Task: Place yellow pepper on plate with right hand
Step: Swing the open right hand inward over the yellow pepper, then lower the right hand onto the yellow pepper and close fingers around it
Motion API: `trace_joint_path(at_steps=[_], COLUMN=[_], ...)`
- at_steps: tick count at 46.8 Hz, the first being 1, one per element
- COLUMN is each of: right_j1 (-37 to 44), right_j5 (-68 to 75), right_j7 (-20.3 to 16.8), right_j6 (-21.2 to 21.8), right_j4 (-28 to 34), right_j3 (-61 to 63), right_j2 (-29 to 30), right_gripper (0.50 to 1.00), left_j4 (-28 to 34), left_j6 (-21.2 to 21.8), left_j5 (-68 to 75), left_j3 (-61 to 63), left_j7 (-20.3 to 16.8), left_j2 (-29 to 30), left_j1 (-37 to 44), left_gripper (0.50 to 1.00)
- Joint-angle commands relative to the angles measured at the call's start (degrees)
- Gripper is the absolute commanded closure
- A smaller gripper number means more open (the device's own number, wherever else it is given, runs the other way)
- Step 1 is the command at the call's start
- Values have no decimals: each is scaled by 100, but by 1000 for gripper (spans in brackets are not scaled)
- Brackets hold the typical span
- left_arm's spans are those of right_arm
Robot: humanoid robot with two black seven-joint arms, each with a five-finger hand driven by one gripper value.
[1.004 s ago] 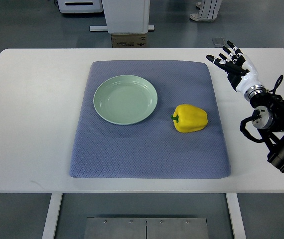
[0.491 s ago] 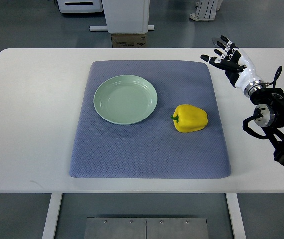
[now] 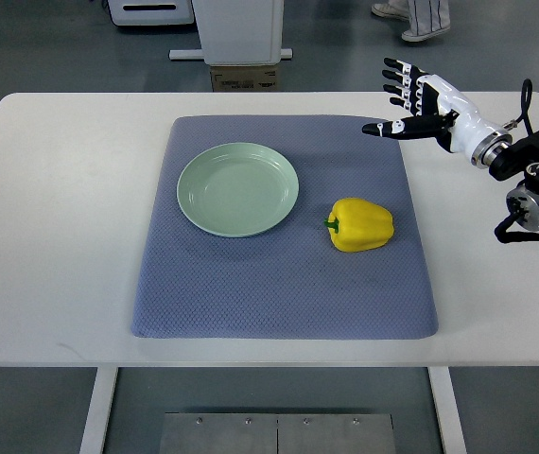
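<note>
My right gripper will go next to the yellow pepper and then close across the middle of its body (image 3: 361, 223), beside the green stem.
A yellow pepper (image 3: 361, 225) lies on its side on the right half of a blue-grey mat (image 3: 279, 284), its green stem pointing left. A pale green plate (image 3: 238, 189), with nothing on it, sits on the mat's upper left part. My right hand (image 3: 405, 99) hovers above the mat's far right corner, fingers spread and holding nothing, well behind the pepper and apart from it. Its arm comes in from the right edge. The left arm is out of view.
The mat lies on a white table (image 3: 61, 218). Beyond the table's far edge stand a white machine base (image 3: 239, 28) and a cardboard box (image 3: 245, 78). A person's shoes (image 3: 413, 19) show on the floor at the top right.
My right hand has moved up and to the left, from beside the mat's right edge to above its far right corner. The pepper and plate have stayed put.
</note>
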Motion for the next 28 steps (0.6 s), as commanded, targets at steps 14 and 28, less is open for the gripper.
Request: trace_joint_path(at_steps=[14,28], right_j1=[487,1032], right_j5=[-780,-991], right_j7=[8,8], right_j6=[353,555], right_j4=[838,1119], right_j3=[-1029,-1750], right_j2=[-530,-636], right_gripper=[505,507], left_j4=[-2,-2], left_j6=[-5,3], left_j5=[2,2], left_j3=[0,0], left_j7=[0,0], left_j2=[0,0], left_j1=[0,0], left_gripper=[500,500])
